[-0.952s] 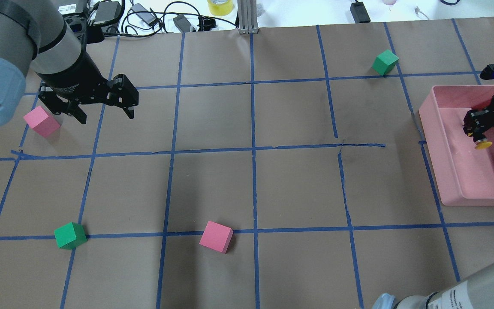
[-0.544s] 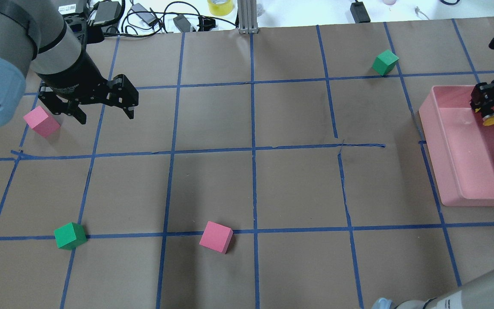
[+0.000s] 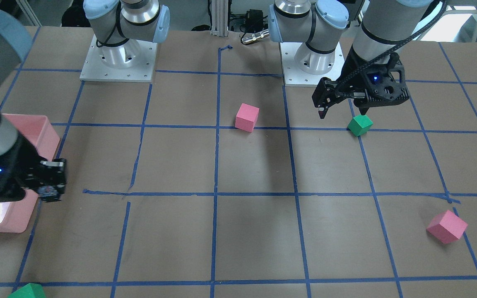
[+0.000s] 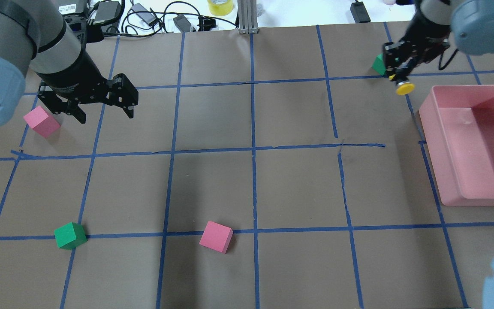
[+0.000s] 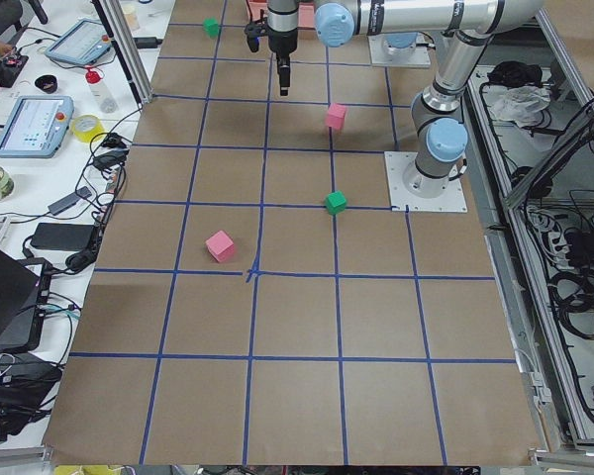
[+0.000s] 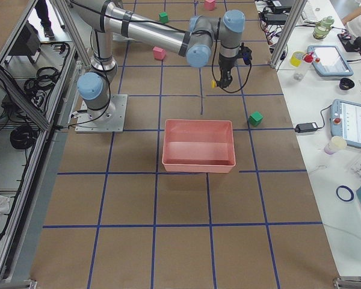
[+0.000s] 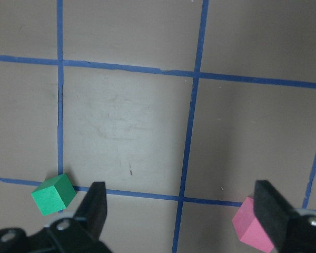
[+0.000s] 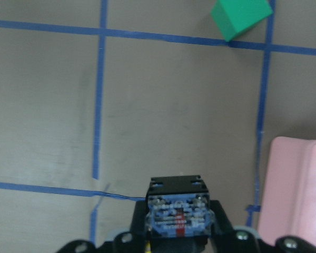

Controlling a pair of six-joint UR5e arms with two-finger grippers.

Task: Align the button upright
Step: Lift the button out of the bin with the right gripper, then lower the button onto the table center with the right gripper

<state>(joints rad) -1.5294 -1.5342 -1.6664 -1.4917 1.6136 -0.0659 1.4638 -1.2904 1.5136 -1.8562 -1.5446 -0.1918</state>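
The robot's right gripper needs to set the button down beside the blue tape crossing near the middle (image 3: 227, 191) of the table.
My right gripper (image 4: 398, 76) is shut on the button (image 4: 404, 88). It holds it above the table, left of the pink bin's far corner and beside a green cube (image 4: 378, 64). The button's yellow cap sticks out past the fingers in the overhead view. Its silvery contact block (image 8: 177, 217) faces the right wrist camera between the fingers. The right gripper also shows in the front view (image 3: 51, 185) and the right side view (image 6: 220, 80). My left gripper (image 4: 106, 116) is open and empty at the far left, above the table near a pink cube (image 4: 41, 121).
The pink bin (image 4: 442, 141) stands at the right edge, with nothing showing in it. A green cube (image 4: 70, 235) and a pink cube (image 4: 216, 237) lie near the front. The left wrist view shows a green cube (image 7: 53, 193) and a pink cube (image 7: 252, 232) below.
My right gripper has lifted the button out of the pink bin and carried it away and to the left, over the table by the green cube. The left arm has not moved.
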